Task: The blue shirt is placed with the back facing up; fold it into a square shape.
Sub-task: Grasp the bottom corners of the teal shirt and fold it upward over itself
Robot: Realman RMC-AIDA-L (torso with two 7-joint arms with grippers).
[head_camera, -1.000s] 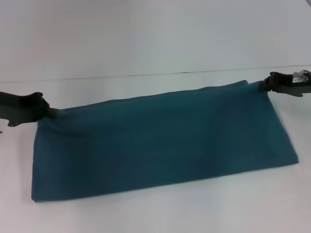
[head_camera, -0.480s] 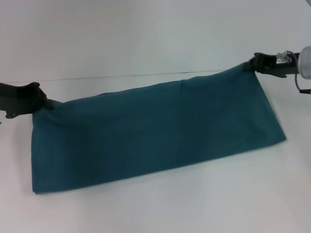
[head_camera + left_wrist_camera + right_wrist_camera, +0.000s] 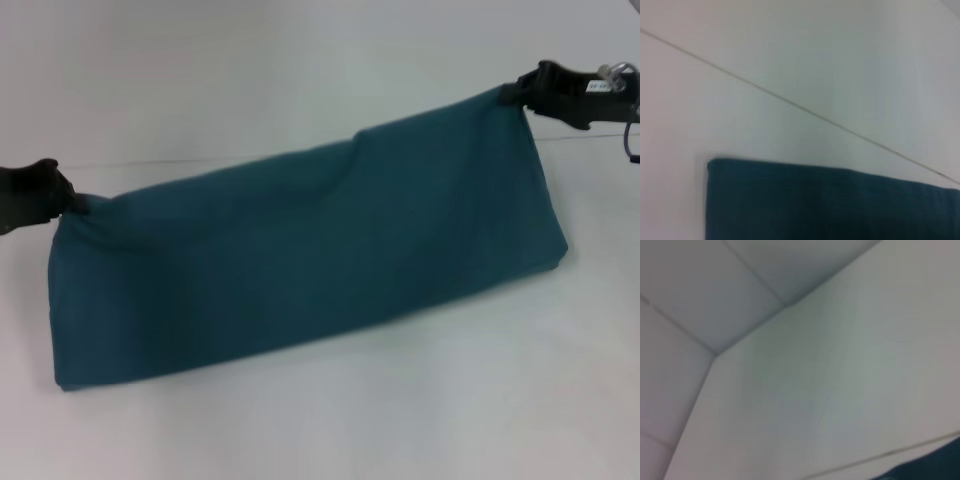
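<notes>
My left gripper is going to release the blue shirt's corner on the white table, just this side of the thin seam line [image 3: 68,213]. That corner is now held above the table.
The blue shirt [image 3: 300,260] hangs as a long dark teal band, stretched between my two grippers above the white table [image 3: 400,410]. My left gripper [image 3: 72,203] is shut on its left top corner at the head view's left edge. My right gripper [image 3: 515,93] is shut on the right top corner, higher up at the upper right. The shirt's lower edge rests on the table. In the left wrist view a strip of the blue shirt [image 3: 830,205] lies on the white surface; the right wrist view catches only a sliver of the blue shirt [image 3: 935,467].
A thin seam line [image 3: 150,160] runs across the white surface behind the shirt. The same seam [image 3: 790,102] crosses the left wrist view. Nothing else stands on the table.
Both grippers have risen with the shirt's top edge, the right one more. The cloth now hangs steeper, and its lower right corner has drawn in to the left.
</notes>
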